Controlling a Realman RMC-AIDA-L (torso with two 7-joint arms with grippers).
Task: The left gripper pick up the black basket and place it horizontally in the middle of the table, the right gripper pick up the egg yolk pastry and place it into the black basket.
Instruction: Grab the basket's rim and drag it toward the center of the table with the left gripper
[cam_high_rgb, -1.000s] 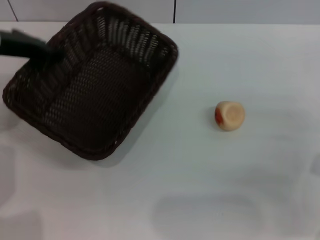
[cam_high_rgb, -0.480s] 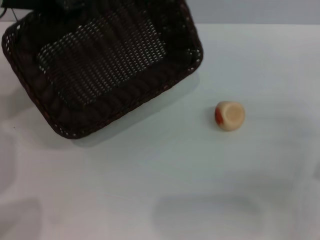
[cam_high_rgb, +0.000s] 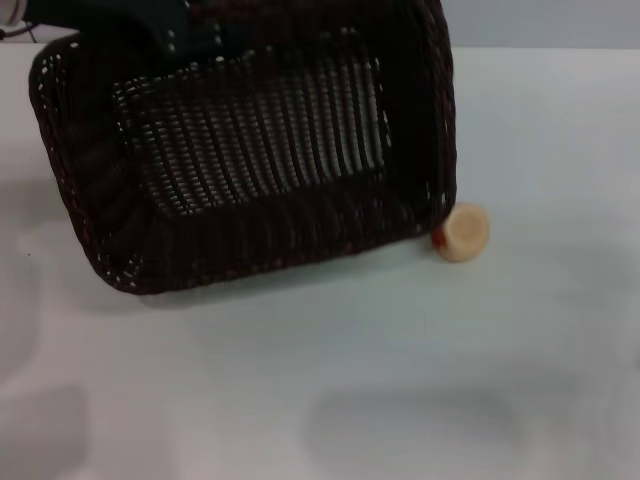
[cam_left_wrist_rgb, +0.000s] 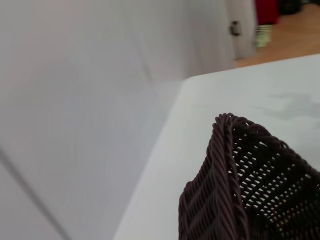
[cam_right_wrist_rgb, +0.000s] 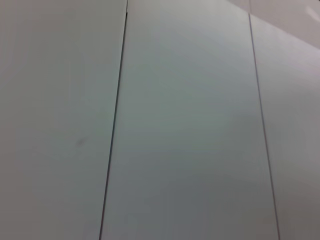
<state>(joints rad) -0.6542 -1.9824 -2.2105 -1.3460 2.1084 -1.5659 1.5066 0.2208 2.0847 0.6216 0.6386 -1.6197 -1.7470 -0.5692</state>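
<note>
Next, I release the black basket from my left gripper flat on the white table (cam_high_rgb: 280, 192), close beside the egg yolk pastry.
The black basket (cam_high_rgb: 250, 150) is in the air over the left and middle of the table (cam_high_rgb: 350, 380), tilted, its open side facing up toward my head. My left gripper (cam_high_rgb: 195, 35) is shut on the basket's far rim at the top left. A corner of the basket's rim also shows in the left wrist view (cam_left_wrist_rgb: 225, 185). The egg yolk pastry (cam_high_rgb: 464, 232) lies on the table right of centre. The basket's near right corner hides its left edge, and only a sliver of the orange-red patch shows. The right gripper is out of view.
The white table runs on to the right and toward me, with faint shadows on it. A grey wall (cam_right_wrist_rgb: 175, 125) fills the right wrist view. The table's far edge and the wall (cam_left_wrist_rgb: 75, 100) show in the left wrist view.
The basket has risen and swung right with my left gripper, turning until its long side lies across the view. Its corner now overlaps the pastry. The pastry has not moved.
</note>
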